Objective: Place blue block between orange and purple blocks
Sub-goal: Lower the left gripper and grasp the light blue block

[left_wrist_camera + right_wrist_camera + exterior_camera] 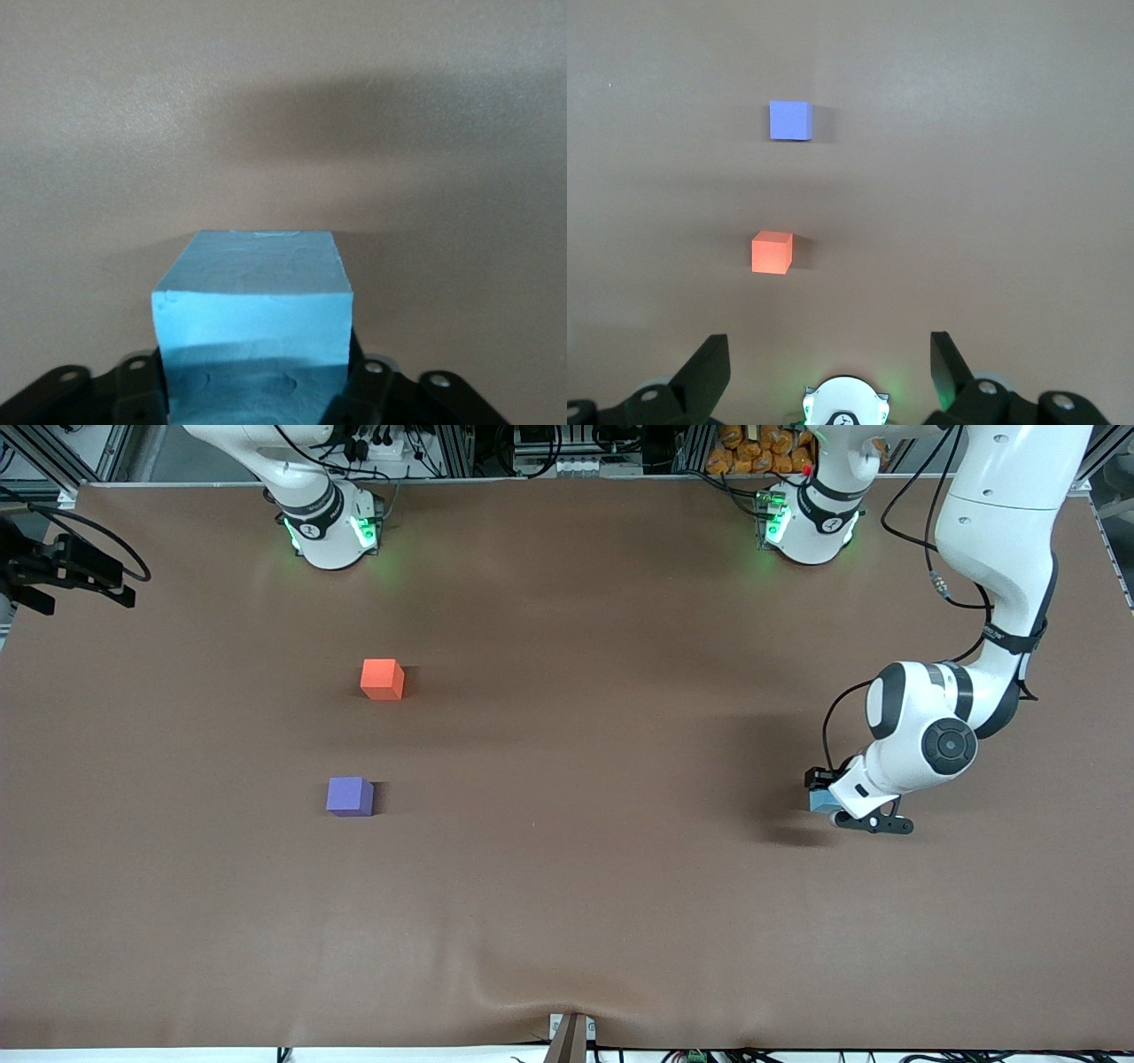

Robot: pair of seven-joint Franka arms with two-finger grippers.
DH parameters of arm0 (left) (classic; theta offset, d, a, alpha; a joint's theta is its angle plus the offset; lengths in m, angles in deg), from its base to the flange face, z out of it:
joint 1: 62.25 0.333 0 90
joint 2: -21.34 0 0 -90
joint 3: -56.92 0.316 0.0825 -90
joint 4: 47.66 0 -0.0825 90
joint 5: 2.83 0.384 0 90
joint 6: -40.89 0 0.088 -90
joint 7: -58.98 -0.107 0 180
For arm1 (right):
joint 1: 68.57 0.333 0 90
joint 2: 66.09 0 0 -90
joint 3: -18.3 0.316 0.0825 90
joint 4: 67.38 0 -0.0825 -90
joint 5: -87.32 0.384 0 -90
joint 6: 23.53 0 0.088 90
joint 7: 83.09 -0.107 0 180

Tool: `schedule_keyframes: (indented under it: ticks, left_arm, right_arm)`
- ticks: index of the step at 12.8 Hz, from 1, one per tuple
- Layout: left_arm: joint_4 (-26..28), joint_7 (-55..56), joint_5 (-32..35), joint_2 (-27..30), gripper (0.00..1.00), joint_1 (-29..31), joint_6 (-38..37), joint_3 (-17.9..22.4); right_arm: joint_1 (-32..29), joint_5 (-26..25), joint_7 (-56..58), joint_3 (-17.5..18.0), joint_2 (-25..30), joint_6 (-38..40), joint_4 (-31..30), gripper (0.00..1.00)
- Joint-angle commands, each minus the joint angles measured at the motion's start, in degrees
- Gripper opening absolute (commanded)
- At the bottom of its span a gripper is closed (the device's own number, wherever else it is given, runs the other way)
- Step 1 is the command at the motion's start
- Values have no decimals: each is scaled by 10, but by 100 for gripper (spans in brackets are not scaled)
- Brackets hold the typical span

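The robot's left gripper needs to release the blue block on the open table midway [565,716] between the arm bases, near the row of the orange block.
The blue block [822,799] is a sky-blue cube at the left arm's end of the table. My left gripper [831,802] is shut on it, low over the table; in the left wrist view the block [252,292] fills the space between the black fingers [368,385]. The orange block [383,679] and the purple block [350,795] sit apart toward the right arm's end, the purple one nearer the front camera. My right gripper [828,347] is open and empty, raised over its own base, and looks down on the orange block [772,252] and the purple block [789,119].
The brown cloth table [567,886] has a small bulge at its front edge [571,1020]. My black right gripper sticks in at the right arm's end. The arm bases [332,531] [806,522] stand along the back edge.
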Motion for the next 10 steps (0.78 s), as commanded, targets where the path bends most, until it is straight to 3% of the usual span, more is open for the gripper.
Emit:
schedule_keyframes:
  ticks: [1, 3, 5, 8, 10]
  left_arm:
    - [-8, 9, -5, 26, 0, -1, -7, 0]
    - [-8, 11, -7, 54, 0, -2, -15, -1]
    - [-33, 31, -9, 83, 0, -2, -77, -5]
    - [-143, 109, -11, 88, 0, -3, -260, -56]
    - [-186, 173, -13, 86, 0, -8, -317, -105]
  right_arm:
    - [-1, -7, 6, 0, 0, 5, 4, 100]
    - [-1, -6, 6, 0, 0, 5, 4, 100]
    - [-3, -5, 7, -1, -7, 8, 4, 100]
    - [-4, -5, 7, 0, -7, 7, 4, 100]
    - [-4, -5, 7, 0, -7, 8, 4, 100]
